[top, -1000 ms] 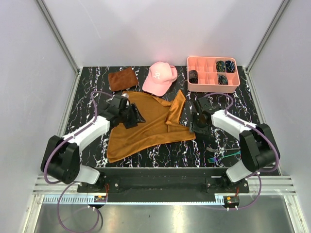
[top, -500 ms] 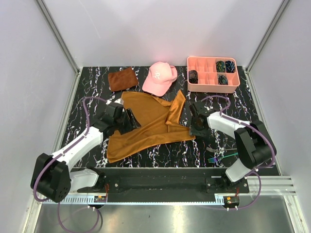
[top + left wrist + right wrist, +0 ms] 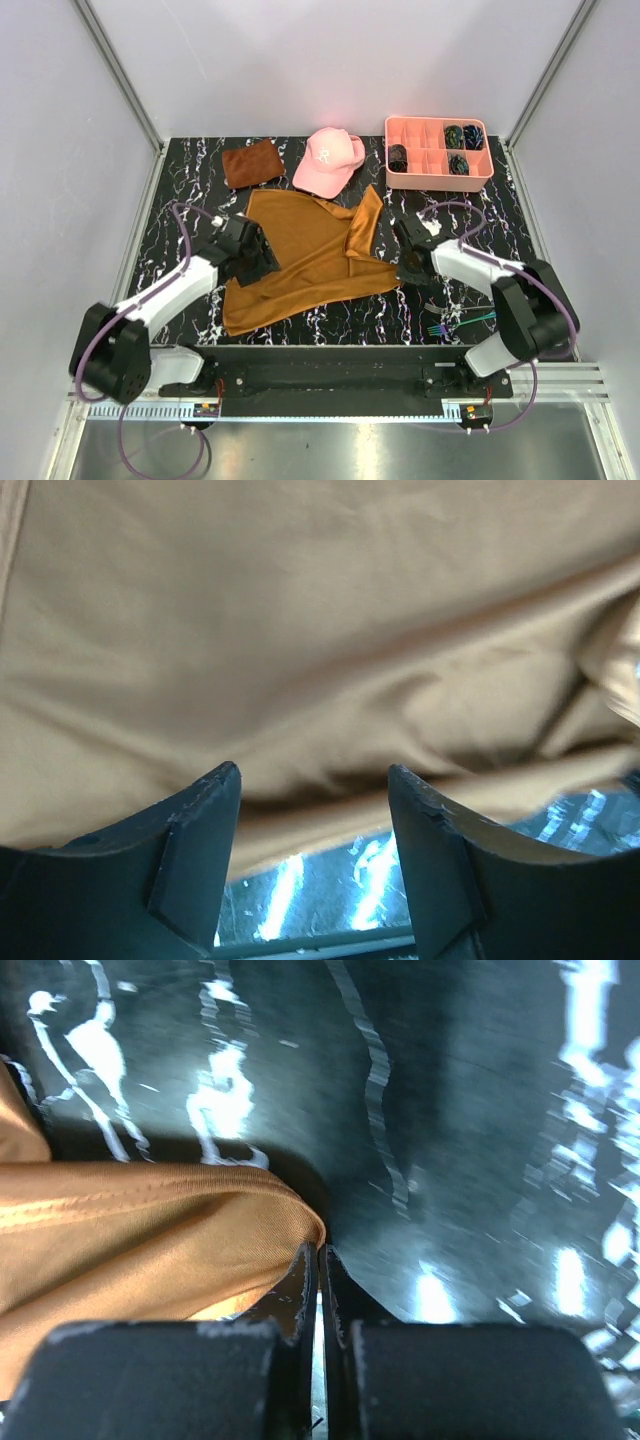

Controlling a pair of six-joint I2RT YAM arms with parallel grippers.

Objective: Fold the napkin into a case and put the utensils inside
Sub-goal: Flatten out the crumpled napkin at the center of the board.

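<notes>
Next, my left gripper closes on the near corner of the napkin [image 3: 230, 331], which is the corner farthest away from the pink compartment tray.
The orange-brown napkin [image 3: 310, 260] lies loosely spread on the black marble table, with a flap folded over at its right back. No case shape shows. My left gripper [image 3: 255, 262] hangs open over the cloth's left near edge. In the left wrist view the napkin [image 3: 300, 630] fills the frame beyond the parted fingertips [image 3: 215, 800]. My right gripper [image 3: 410, 268] is shut at the napkin's right corner. In the right wrist view the hemmed corner [image 3: 250, 1220] is drawn up to the closed fingertips [image 3: 305, 1260]. The utensils [image 3: 440, 327] lie near the right arm's base.
A pink cap [image 3: 328, 158] sits just behind the napkin. A smaller rust-brown cloth [image 3: 251, 162] lies at the back left. A pink compartment tray [image 3: 438, 182] with dark small items stands at the back right. Metal posts frame the table's sides.
The right gripper has closed at the napkin's right corner. The left gripper has drawn back toward the cloth's left near edge and closed partway. The cloth shifted slightly.
</notes>
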